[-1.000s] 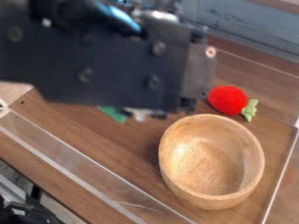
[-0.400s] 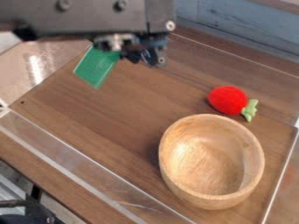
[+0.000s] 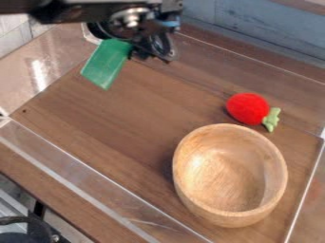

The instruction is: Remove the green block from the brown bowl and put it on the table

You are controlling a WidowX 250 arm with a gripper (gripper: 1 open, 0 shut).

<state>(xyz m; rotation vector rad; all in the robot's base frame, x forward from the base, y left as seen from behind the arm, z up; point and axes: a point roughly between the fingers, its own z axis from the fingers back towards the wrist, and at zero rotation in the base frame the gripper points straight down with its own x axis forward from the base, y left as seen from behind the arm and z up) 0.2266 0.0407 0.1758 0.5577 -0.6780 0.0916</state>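
I should let go of the green block with my gripper on the bare table (image 3: pixel 84 130) near the clear acrylic side, away from the brown bowl.
The green block (image 3: pixel 106 63) hangs tilted in the air above the far left part of the table (image 3: pixel 140 123). My gripper (image 3: pixel 129 44) is shut on the block's upper end, near the top edge of the view. The brown bowl (image 3: pixel 230 174) sits at the front right, well apart from the gripper, and nothing lies inside it. Most of the arm is cut off by the top edge of the frame.
A red strawberry toy with green leaves (image 3: pixel 252 106) lies just behind the bowl on the right. Clear acrylic walls (image 3: pixel 76 180) run along the table's edges, with one close in front of the bowl.
The arm, which filled the upper left of the view a second ago, has drawn back and left toward the far edge, carrying the green block with it. Bowl and strawberry have stayed put.
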